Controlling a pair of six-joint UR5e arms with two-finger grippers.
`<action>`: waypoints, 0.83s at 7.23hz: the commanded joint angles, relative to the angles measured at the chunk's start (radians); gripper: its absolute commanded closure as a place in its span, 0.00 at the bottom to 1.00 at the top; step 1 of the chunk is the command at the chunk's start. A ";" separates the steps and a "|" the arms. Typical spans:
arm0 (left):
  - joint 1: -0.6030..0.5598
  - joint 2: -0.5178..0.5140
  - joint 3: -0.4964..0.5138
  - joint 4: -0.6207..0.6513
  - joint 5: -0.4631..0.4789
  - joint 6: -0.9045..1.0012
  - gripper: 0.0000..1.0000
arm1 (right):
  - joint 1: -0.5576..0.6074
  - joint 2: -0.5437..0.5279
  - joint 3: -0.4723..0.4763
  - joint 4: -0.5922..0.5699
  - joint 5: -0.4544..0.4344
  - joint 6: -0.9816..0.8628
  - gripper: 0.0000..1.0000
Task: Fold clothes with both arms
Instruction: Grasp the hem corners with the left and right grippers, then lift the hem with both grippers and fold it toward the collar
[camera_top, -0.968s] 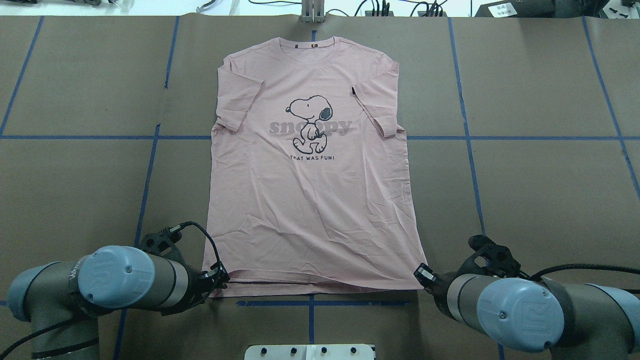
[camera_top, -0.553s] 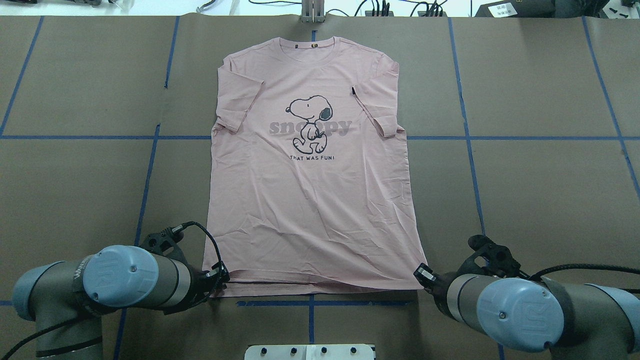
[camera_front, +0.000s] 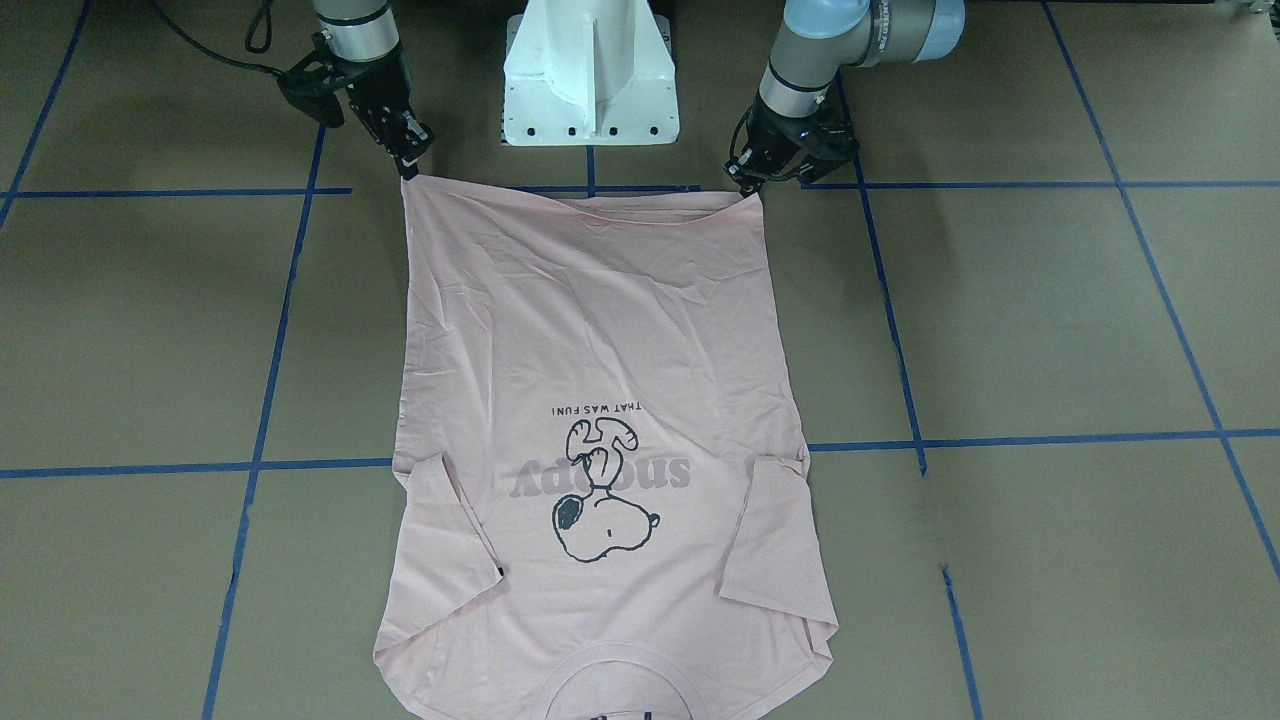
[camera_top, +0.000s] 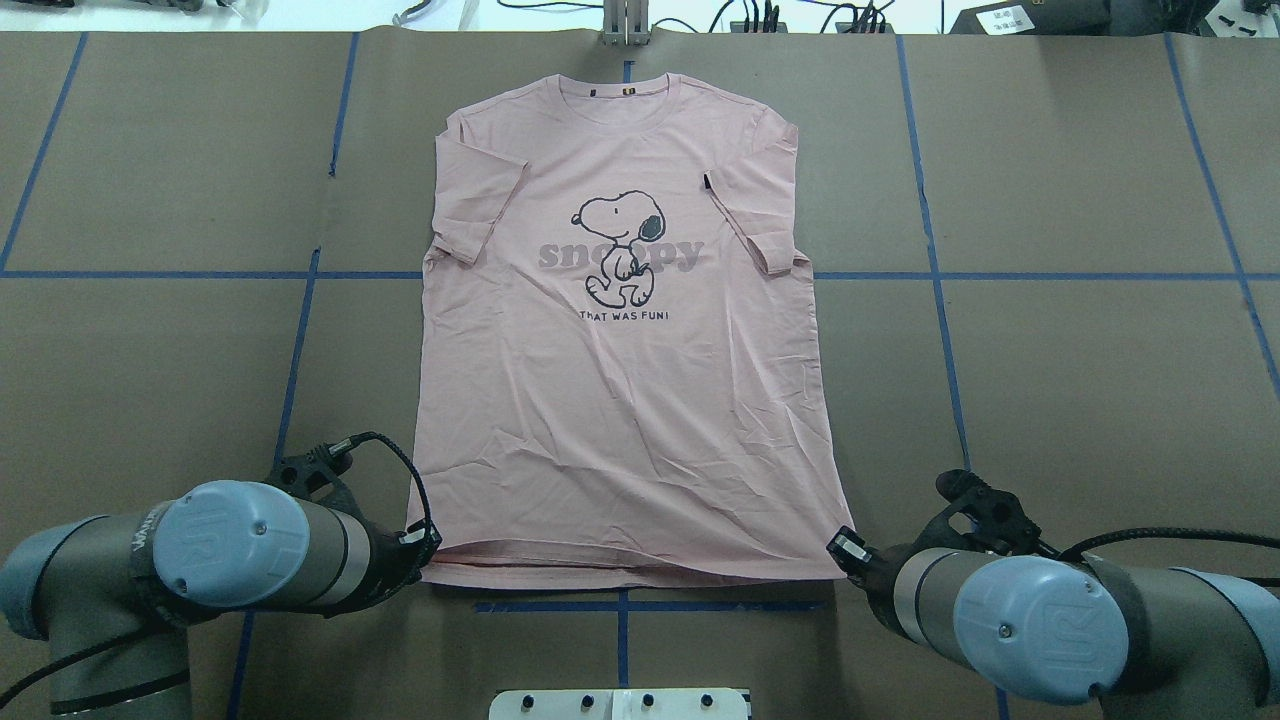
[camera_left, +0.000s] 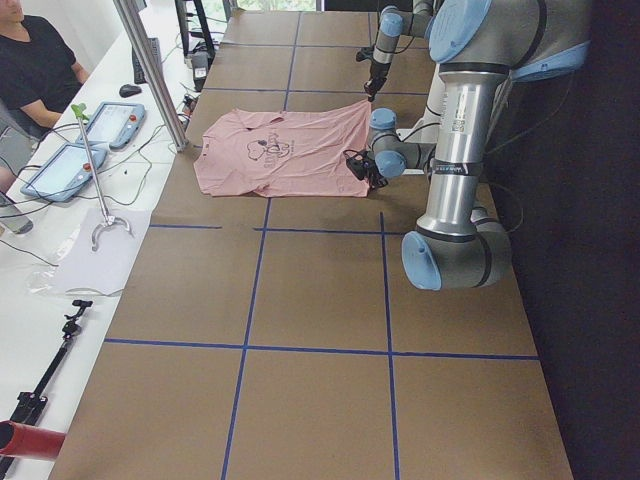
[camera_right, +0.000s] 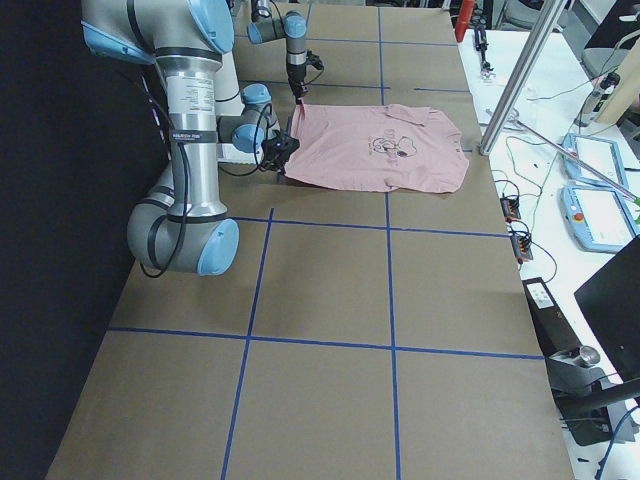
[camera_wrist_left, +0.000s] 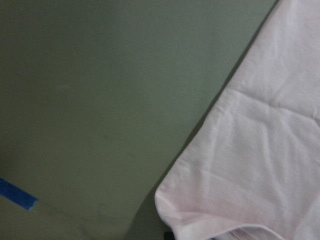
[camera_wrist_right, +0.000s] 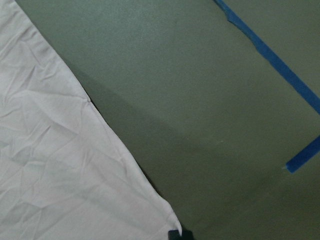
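Note:
I should use my left gripper to drop the T-shirt's hem corner, which it now holds pinched, over the folded sleeve's outer edge (camera_front: 821, 572), close to the T-shirt's shoulder.
The pale pink T-shirt (camera_top: 620, 400) lies flat and face up, Snoopy print showing, neckline far from me and sleeves folded inward. My left gripper (camera_top: 425, 548) sits at the hem's left corner, shut on the cloth; in the front view this left gripper (camera_front: 745, 183) meets that corner. In the left wrist view the T-shirt (camera_wrist_left: 250, 165) corner curls up at the bottom edge. My right gripper (camera_top: 843, 550) is shut on the hem's right corner, and the front view shows the right gripper (camera_front: 410, 165) touching it. The right wrist view has the T-shirt (camera_wrist_right: 65, 165) corner ending at a dark fingertip.
Brown paper with blue tape lines (camera_top: 620, 606) covers the table. The white pedestal base (camera_front: 590, 75) stands between the arms, just behind the hem. A metal post (camera_top: 625, 25) rises beyond the neckline. A person (camera_left: 30, 60) sits by tablets at the far side.
My left arm has drawn slightly left and back, and the hem's left corner has shifted with it. The right arm and the rest of the shirt have not moved.

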 joint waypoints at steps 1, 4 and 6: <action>0.020 -0.001 -0.081 0.093 0.030 -0.028 1.00 | -0.022 -0.003 0.016 0.000 -0.002 0.005 1.00; 0.088 -0.002 -0.297 0.264 0.033 -0.112 1.00 | -0.053 -0.105 0.186 -0.002 0.011 0.008 1.00; -0.024 -0.025 -0.287 0.266 0.033 -0.084 1.00 | 0.066 -0.078 0.178 0.000 0.037 -0.015 1.00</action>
